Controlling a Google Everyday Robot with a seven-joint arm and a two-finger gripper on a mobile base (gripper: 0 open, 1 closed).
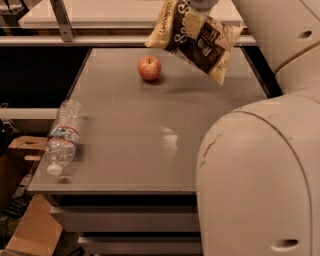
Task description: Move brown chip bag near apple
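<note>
The robot's gripper needs to release the brown chip bag on the grey table (186, 76) next to the apple, facing away from the bottle. The bag now hangs tilted above the table.
The brown chip bag (197, 37), dark brown with white lettering and cream-yellow edges, hangs tilted in the air above the far part of the grey table (150, 130). My gripper (201, 5) is at the top edge of the view, shut on the bag's top. The apple (149, 68), small and red with yellowish patches, sits on the table just below and left of the bag, apart from it.
A clear plastic water bottle (62, 136) lies on its side at the table's left edge. My arm's large white body (260, 175) fills the right foreground. Cardboard boxes (25, 220) lie on the floor at lower left.
</note>
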